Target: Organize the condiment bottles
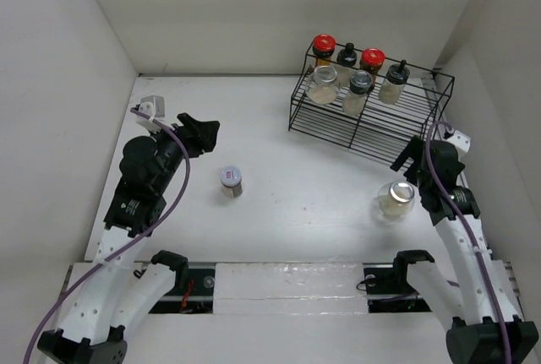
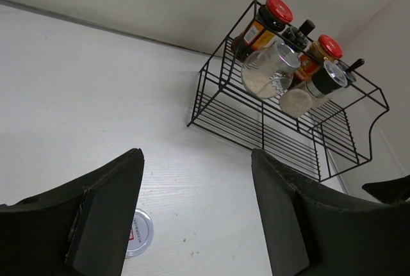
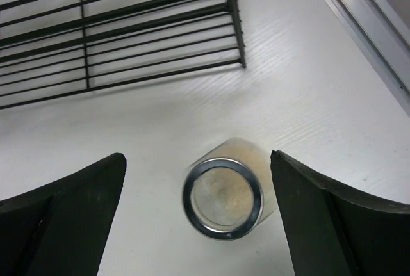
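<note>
The robot's right gripper should next close on the metal rim (image 1: 402,190) (image 3: 223,199) of the squat clear jar standing on the table in front of the rack.
A squat clear jar (image 1: 396,199) with pale contents stands on the table right of centre. My right gripper (image 1: 408,164) hangs above it, open. In the right wrist view the jar's metal rim (image 3: 223,197) sits low between the wide-apart fingers of the right gripper (image 3: 196,155), touching neither. A small jar with a white lid (image 1: 231,182) stands mid-table. My left gripper (image 1: 205,134) is up and left of it, open and empty (image 2: 196,154); that lid (image 2: 139,234) peeks out beside the left finger. Red-lidded jars (image 1: 324,46), black-capped bottles (image 1: 395,84), a clear jar (image 1: 322,84) and a grey-lidded shaker (image 1: 358,89) sit on the rack.
The black wire rack (image 1: 372,123) stands at the back right, its lower tier bare (image 3: 115,39). White walls close in the table at the back and on both sides. A metal rail (image 3: 375,23) runs along the table's edge near the right gripper.
</note>
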Robot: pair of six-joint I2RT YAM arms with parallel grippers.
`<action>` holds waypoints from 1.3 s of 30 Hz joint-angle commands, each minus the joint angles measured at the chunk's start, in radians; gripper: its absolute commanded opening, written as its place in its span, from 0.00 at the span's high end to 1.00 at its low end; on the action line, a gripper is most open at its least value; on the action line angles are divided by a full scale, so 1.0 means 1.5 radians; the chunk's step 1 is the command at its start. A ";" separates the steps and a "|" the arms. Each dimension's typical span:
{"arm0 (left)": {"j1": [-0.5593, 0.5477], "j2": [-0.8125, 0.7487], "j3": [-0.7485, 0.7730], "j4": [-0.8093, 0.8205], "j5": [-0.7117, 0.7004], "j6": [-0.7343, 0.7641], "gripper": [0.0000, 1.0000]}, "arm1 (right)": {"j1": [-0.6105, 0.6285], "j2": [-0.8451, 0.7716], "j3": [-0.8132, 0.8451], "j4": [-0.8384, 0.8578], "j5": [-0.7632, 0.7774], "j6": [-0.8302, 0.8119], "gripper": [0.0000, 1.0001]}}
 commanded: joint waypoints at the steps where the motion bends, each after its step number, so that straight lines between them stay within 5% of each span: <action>1: -0.002 -0.019 0.005 0.030 0.011 0.007 0.36 | -0.039 0.026 0.028 -0.048 -0.048 0.023 0.00; 14: -0.002 -0.025 0.005 0.030 0.011 0.001 0.35 | -0.046 0.218 0.079 -0.115 -0.148 -0.015 0.00; 16: -0.002 -0.025 0.005 0.030 0.003 0.001 0.35 | -0.029 0.225 0.090 -0.142 -0.148 -0.015 0.04; 18: -0.002 -0.025 0.005 0.030 0.003 0.001 0.35 | -0.017 0.225 0.099 -0.150 -0.148 -0.009 0.18; 29: -0.002 -0.031 0.005 0.030 0.003 0.001 0.35 | 0.046 0.248 0.123 -0.215 -0.155 -0.015 0.05; 36: -0.002 -0.037 0.005 0.030 0.009 0.001 0.35 | 0.059 0.248 0.108 -0.215 -0.168 -0.015 0.12; 39: -0.002 -0.043 0.005 0.030 0.009 0.001 0.35 | 0.059 0.240 0.102 -0.203 -0.174 -0.015 0.27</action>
